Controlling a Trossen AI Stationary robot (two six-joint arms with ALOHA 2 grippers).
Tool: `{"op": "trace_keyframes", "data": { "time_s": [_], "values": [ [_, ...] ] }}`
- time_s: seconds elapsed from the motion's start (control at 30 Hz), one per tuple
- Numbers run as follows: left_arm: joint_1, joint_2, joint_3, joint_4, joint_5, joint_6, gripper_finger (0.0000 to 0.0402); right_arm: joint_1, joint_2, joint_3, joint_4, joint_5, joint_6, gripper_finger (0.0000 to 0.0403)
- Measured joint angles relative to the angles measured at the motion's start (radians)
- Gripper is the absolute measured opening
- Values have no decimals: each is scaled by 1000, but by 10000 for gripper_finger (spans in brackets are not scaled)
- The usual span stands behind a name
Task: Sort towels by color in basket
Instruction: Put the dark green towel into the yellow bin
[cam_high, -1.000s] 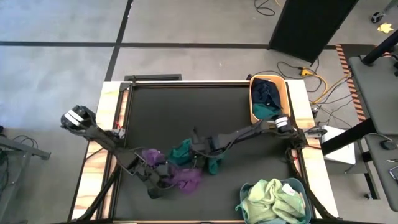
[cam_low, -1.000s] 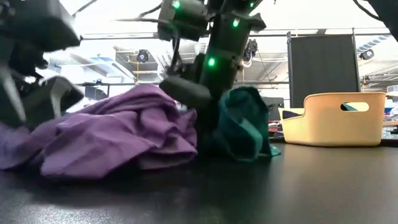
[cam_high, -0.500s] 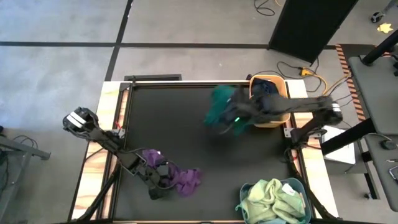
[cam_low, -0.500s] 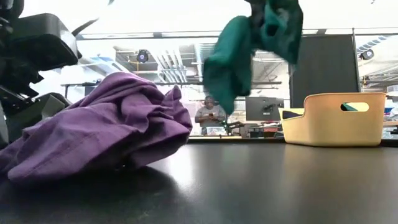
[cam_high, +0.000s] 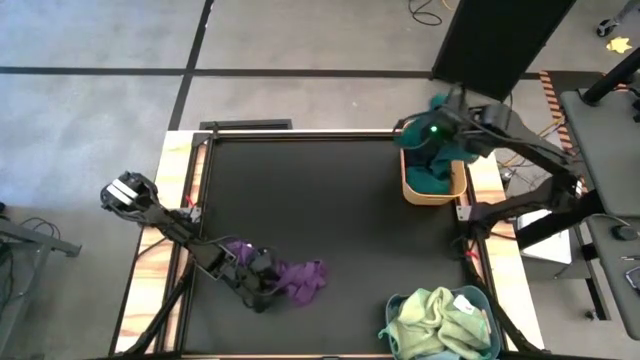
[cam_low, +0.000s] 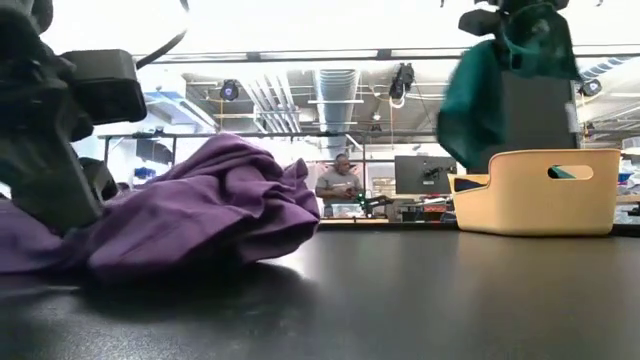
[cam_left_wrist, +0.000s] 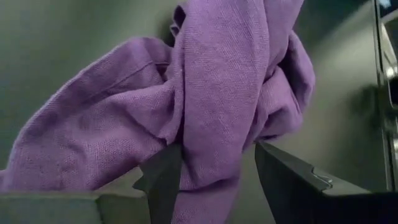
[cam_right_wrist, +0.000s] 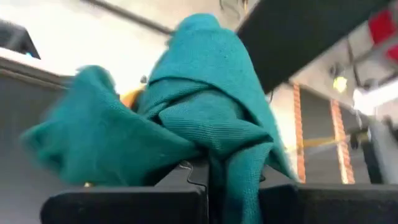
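Observation:
The teal towel's loose end hangs over the tan basket's rim, so after letting go of it, the robot's right gripper will pinch the towel and tuck it deeper inside the basket (cam_high: 431, 181).
My right gripper (cam_high: 447, 143) is shut on a teal green towel (cam_low: 497, 82) and holds it in the air above the tan basket (cam_high: 458, 186) at the table's far right. A second teal towel (cam_high: 430, 181) lies in that basket. My left gripper (cam_high: 263, 284) sits low on the near left of the table, open over a crumpled purple towel (cam_high: 300, 280). That towel lies in a heap on the black table top (cam_low: 205, 205). In the left wrist view the purple cloth (cam_left_wrist: 205, 93) lies between the two open fingers, with a gap beside the right one. My left gripper's open fingers stand either side of a bunched fold of the purple towel (cam_left_wrist: 211, 163), coming in low from the table's left. Several layers are gathered there. The rest of the towel lies slack on the table. My right gripper pinches a gathered bunch of the teal towel (cam_right_wrist: 231, 163) between its two fingers (cam_right_wrist: 186, 180). The towel is lifted clear. It hangs slack below and around the fingers (cam_low: 470, 110), above the tan basket's rim.
A teal basket (cam_high: 482, 299) with pale yellow-green towels (cam_high: 430, 318) stands at the near right corner. The middle of the black table lies open between the purple heap and the baskets. A person (cam_low: 337, 186) stands far behind the table.
My right gripper has lifted the teal towel off the table beside the purple towel. It has carried it up and toward the far right, to above the tan basket. The purple towel has stayed on the table with my left gripper at it.

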Motion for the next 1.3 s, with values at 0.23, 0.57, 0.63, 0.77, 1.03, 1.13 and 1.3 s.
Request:
{"op": "trace_keyframes", "data": {
  "time_s": [0.23, 0.57, 0.63, 0.77, 1.03, 1.13, 1.3],
  "values": [
    [11, -3, -1, 21, -82, -94, 190, -176, 2, -198, 9, -74, -44, 13],
    [58, -77, -1, 43, -117, -114, 190, -252, 133, -496, 360, -500, -350, 13],
    [72, -104, -1, 42, -132, -111, 190, -281, 191, -517, 359, -501, -342, 13],
    [95, -161, -1, 41, -185, -76, 190, -379, 290, -555, 382, -492, -259, 13],
    [115, -241, -1, 30, -312, -41, 190, -443, 368, -559, 447, -447, -261, 79],
    [119, -262, 0, 9, -311, -37, 190, -443, 327, -546, 436, -439, -266, 135],
    [120, -312, -1, -100, -273, -52, 190, -437, 188, -513, 419, -411, -216, 220]
  ]
}}
